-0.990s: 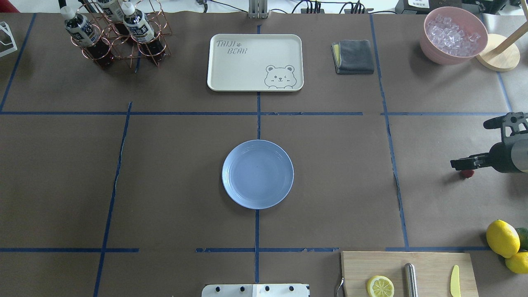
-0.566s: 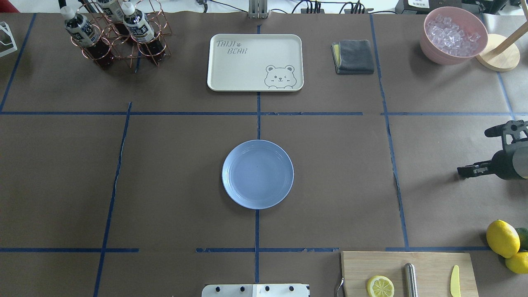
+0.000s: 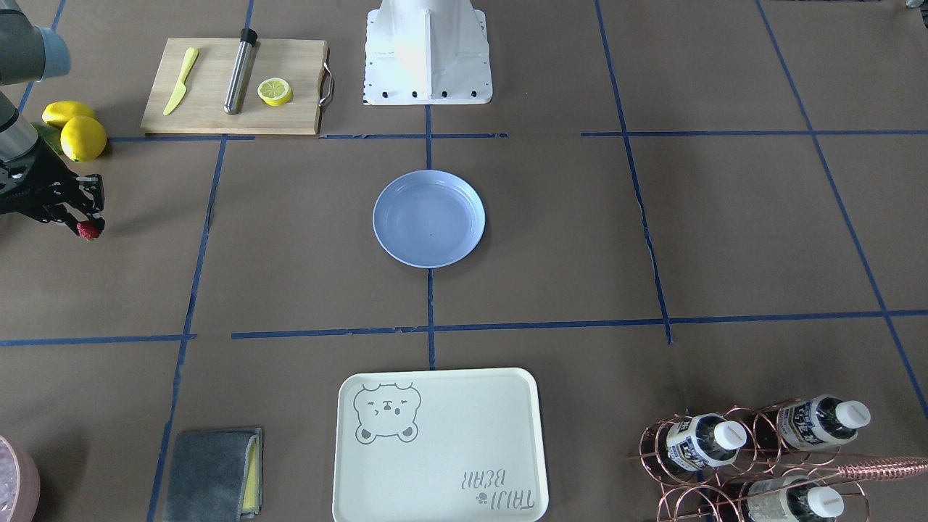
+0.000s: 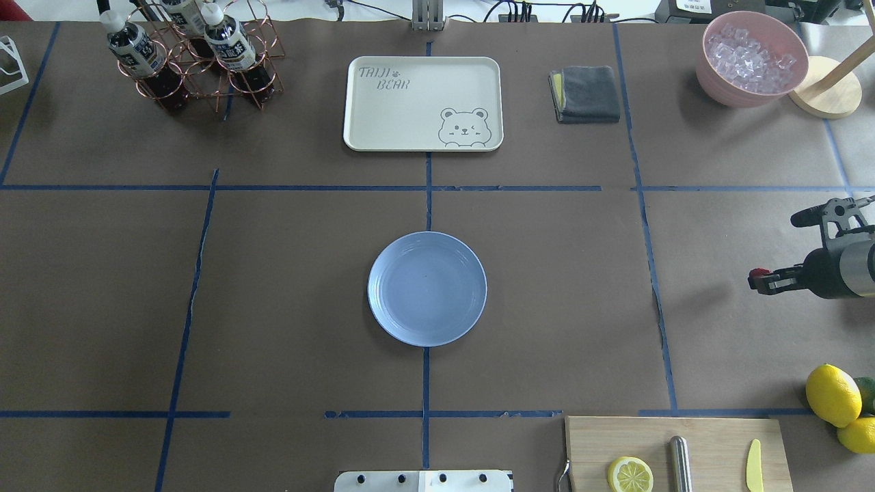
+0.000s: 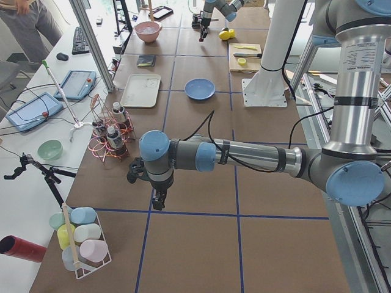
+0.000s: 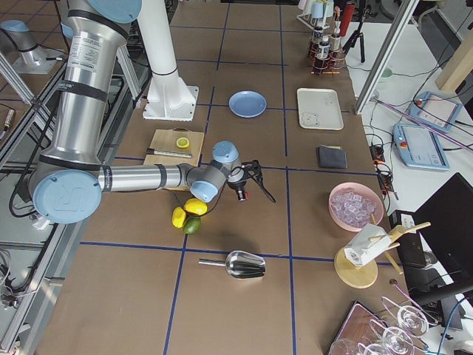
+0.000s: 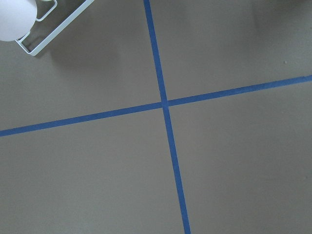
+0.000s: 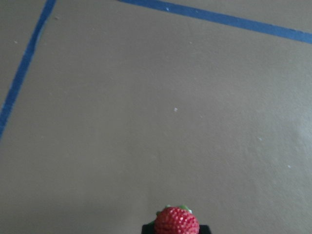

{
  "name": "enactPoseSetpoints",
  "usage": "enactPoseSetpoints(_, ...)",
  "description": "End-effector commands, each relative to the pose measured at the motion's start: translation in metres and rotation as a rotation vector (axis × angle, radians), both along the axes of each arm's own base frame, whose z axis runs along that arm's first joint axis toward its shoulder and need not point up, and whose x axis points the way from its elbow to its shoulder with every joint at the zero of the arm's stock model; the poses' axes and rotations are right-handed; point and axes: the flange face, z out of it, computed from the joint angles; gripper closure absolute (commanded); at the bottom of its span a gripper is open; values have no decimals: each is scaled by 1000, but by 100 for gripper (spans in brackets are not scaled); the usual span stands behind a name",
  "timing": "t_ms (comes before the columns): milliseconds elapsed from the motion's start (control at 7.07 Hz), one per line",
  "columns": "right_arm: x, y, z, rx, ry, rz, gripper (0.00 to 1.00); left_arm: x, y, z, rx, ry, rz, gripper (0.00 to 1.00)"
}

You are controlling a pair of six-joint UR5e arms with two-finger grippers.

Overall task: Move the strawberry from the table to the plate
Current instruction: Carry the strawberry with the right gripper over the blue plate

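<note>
The light blue plate is empty. Next, my right gripper lets go of the strawberry in the middle of the empty light blue plate [image 3: 431, 221].
The strawberry [image 4: 756, 273] is a small red berry pinched at the tip of my right gripper [image 4: 761, 279], which is shut on it at the table's [image 4: 547, 273] right edge. The front-facing view shows the strawberry [image 3: 88, 230] under the right gripper [image 3: 85, 223] at far left, and the right wrist view shows the strawberry [image 8: 177, 221] above bare brown paper. The light blue plate [image 4: 427, 288] sits empty at the centre, far left of the berry. My left gripper [image 5: 157, 198] hangs over the table's left end, seen only in the left side view, and I cannot tell its state.
Two lemons [image 4: 832, 394] lie near the right gripper's side. A cutting board [image 4: 673, 437] with a lemon half, a steel rod and a yellow knife is in front. A cream bear tray [image 4: 422, 102], grey cloth [image 4: 584, 93], ice bowl [image 4: 750, 58] and bottle rack [image 4: 191, 55] line the far side.
A second ago the strawberry lay on the table under the right gripper. The gripper came down over it, shut, and now holds it at its tip, shifted slightly left.
</note>
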Motion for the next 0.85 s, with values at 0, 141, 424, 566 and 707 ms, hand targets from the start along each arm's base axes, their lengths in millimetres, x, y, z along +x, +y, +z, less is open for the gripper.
enactPoseSetpoints(0,-26,-25,-67,45,-61,-4,100,0,-1,-2,4,1,0,0)
enactPoseSetpoints(141,-46,-44,-133,-21,-73,41,100,0,-1,-4,7,1,0,0)
enactPoseSetpoints(424,-148,-56,-285,-142,-89,66,100,4,0,-5,6,58,3,0)
enactPoseSetpoints(566,-201,-41,-346,-166,-35,82,100,4,0,-7,9,59,3,0)
enactPoseSetpoints(707,-233,-28,-376,-166,-7,108,100,4,0,-8,11,59,3,0)
